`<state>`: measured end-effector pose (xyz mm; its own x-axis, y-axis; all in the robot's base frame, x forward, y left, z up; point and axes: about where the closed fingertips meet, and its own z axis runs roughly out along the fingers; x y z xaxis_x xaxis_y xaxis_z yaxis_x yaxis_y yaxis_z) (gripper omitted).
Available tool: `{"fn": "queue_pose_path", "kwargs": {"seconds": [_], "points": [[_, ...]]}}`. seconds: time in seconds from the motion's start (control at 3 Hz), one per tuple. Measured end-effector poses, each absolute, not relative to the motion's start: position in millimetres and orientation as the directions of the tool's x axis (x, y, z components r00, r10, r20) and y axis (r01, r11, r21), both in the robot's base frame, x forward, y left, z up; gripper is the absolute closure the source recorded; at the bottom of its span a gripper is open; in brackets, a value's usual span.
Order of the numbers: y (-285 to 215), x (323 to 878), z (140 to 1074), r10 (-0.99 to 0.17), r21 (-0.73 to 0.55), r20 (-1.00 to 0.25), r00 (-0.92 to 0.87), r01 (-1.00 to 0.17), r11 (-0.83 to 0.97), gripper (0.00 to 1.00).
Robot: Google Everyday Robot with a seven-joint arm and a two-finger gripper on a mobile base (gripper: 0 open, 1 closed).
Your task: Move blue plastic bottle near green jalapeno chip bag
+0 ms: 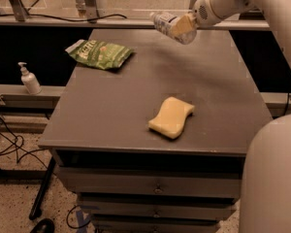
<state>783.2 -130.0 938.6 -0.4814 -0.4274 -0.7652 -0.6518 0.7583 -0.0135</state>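
Observation:
The blue plastic bottle will go down from my gripper onto the dark table (138,56) beside the green jalapeno chip bag's arm-facing end.
The gripper (183,27) is at the back of the dark table (111,115), up in the air, shut on the plastic bottle (169,25). The bottle is small, clear and pale, and lies tilted in the fingers with its cap end pointing left. The green jalapeno chip bag (99,53) lies flat on the table's back left corner, well to the left of and below the bottle. The white arm reaches in from the upper right.
A wavy yellow sponge (171,117) lies on the table right of centre. A white pump-top dispenser (29,79) stands on a ledge left of the table. Drawers sit under the tabletop. Cables lie on the floor at left. The robot's white body (271,178) fills the lower right.

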Motion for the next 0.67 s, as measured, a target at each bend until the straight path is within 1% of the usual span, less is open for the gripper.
{"fn": "queue_pose_path", "kwargs": {"seconds": [0.33, 0.67], "points": [[-95, 753, 914, -0.507, -0.007, -0.726, -0.464, -0.732, 0.681, 1.00], [-68, 738, 882, -0.552, 0.003, -0.698, -0.456, -0.773, 0.635, 1.00]]}}
